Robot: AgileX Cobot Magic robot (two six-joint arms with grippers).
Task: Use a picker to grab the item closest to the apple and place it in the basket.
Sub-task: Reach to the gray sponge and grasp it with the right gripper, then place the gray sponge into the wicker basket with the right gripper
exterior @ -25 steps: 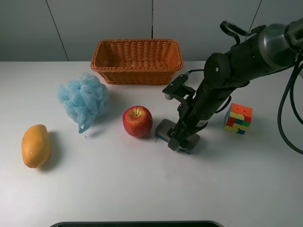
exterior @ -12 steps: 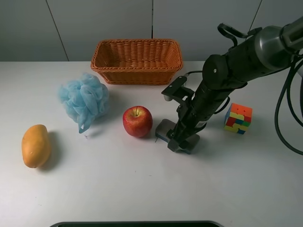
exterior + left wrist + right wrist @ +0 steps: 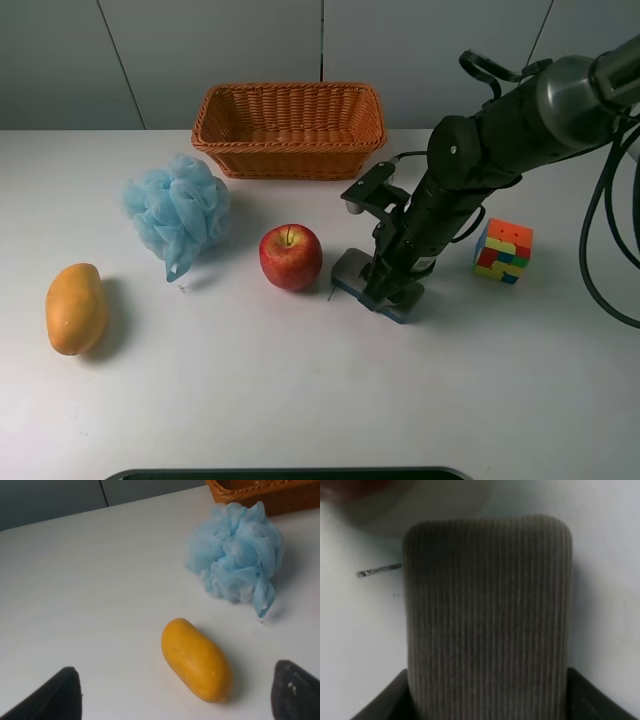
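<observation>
The robot's right gripper will release the grey pad on the basket's bottom, slightly toward the colour cube's side [image 3: 312,131].
A red apple [image 3: 291,257] sits mid-table. Just right of it lies a flat grey ribbed pad with a blue underside [image 3: 350,270]; it fills the right wrist view [image 3: 485,605]. My right gripper [image 3: 387,288] stands over the pad, with a dark finger at each long side [image 3: 380,702], shut on it. The pad's right end looks slightly raised. The woven orange basket [image 3: 289,150] stands behind the apple and is empty. My left gripper [image 3: 180,692] is open, above the table near the mango, and out of the exterior view.
A blue bath pouf [image 3: 176,212] lies left of the apple; it also shows in the left wrist view [image 3: 235,555]. A yellow mango [image 3: 75,308] lies at the far left and also appears in the left wrist view [image 3: 196,659]. A colour cube [image 3: 503,251] sits right of my right arm.
My right gripper has closed in on the grey pad and sunk slightly; the pad's blue underside now shows at its right end. The other objects have not moved.
</observation>
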